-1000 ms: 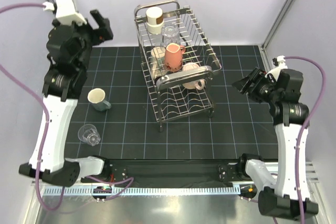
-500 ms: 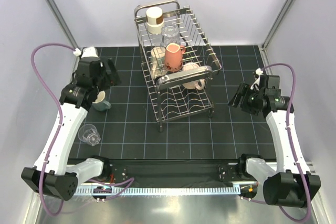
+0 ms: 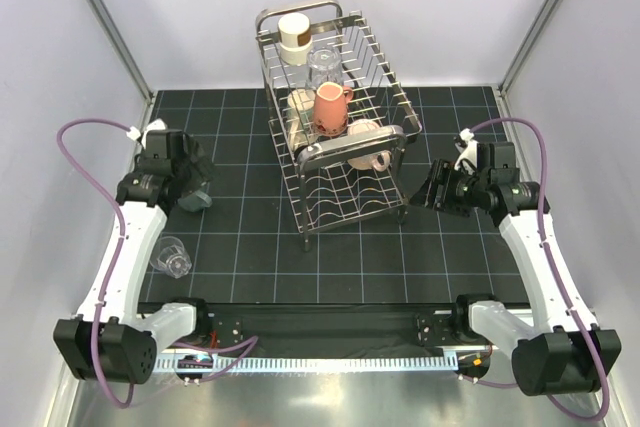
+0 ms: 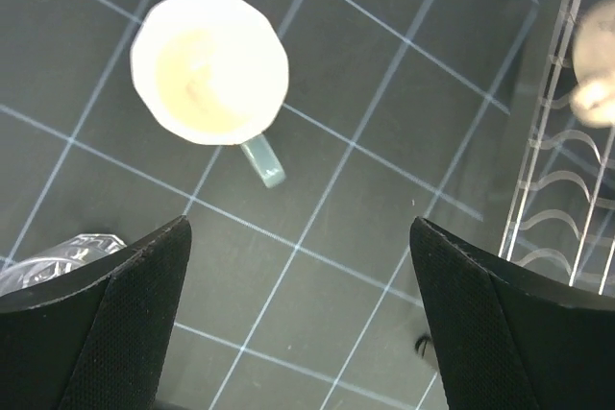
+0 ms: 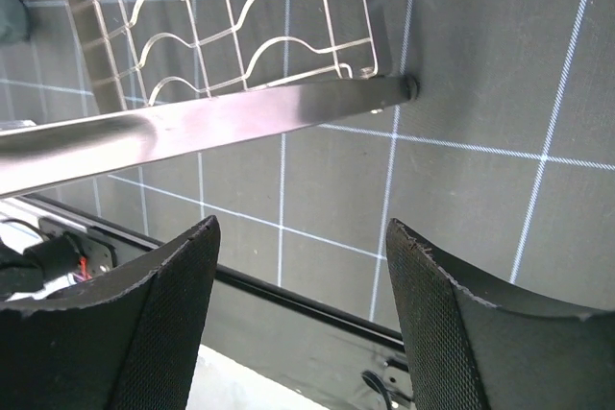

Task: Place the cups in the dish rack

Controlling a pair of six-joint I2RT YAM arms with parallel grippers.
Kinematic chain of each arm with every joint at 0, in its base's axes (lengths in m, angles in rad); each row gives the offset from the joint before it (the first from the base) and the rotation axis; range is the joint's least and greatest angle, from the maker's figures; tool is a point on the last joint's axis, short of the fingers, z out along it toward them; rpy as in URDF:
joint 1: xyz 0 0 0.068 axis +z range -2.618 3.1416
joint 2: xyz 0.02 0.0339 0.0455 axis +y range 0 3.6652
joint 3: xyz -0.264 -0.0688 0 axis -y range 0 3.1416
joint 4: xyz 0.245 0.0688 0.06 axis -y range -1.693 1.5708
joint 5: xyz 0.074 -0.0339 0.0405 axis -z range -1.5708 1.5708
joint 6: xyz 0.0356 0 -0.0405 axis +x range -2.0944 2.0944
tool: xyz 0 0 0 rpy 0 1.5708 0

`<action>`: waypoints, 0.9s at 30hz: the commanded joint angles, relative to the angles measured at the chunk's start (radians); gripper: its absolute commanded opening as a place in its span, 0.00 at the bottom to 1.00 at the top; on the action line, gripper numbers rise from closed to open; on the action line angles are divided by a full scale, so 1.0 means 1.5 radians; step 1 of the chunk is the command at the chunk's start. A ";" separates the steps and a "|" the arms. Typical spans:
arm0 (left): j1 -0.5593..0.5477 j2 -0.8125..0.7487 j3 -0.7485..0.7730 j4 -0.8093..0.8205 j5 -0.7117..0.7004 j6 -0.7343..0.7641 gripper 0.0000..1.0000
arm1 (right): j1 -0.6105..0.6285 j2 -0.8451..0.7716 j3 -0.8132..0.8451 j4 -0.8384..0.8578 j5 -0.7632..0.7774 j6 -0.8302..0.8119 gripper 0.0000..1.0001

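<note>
The robot's left gripper will grasp the teal-grey mug's rim (image 3: 182, 193) (image 4: 142, 105) on the side that faces away from the dish rack.
A teal-grey mug (image 4: 209, 66) with a cream inside stands upright on the mat, handle toward my left gripper (image 4: 300, 314). That gripper is open and empty and hovers just above the mug (image 3: 196, 199). A clear glass tumbler (image 3: 170, 255) stands nearer, at the lower left of the left wrist view (image 4: 58, 254). The dish rack (image 3: 345, 152) holds a cream mug with a brown band (image 3: 294, 35), a glass tumbler (image 3: 322, 61), a salmon pink mug (image 3: 331, 107) and other cups. My right gripper (image 3: 438, 187) is open and empty, right of the rack's near end (image 5: 192, 127).
The black gridded mat (image 3: 260, 247) covers the table. The rack's lower wire tier (image 5: 240, 26) is bare at its near end. A black rail (image 3: 330, 317) runs along the near edge between the arm bases. Frame posts stand at the back corners.
Both arms have come down from raised poses. The left gripper dropped over the teal-grey mug; the right gripper moved left and down toward the rack's near end.
</note>
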 commanded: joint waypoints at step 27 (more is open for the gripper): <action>0.136 0.171 -0.017 0.062 -0.090 -0.138 0.77 | 0.002 -0.045 -0.027 0.066 0.009 0.043 0.71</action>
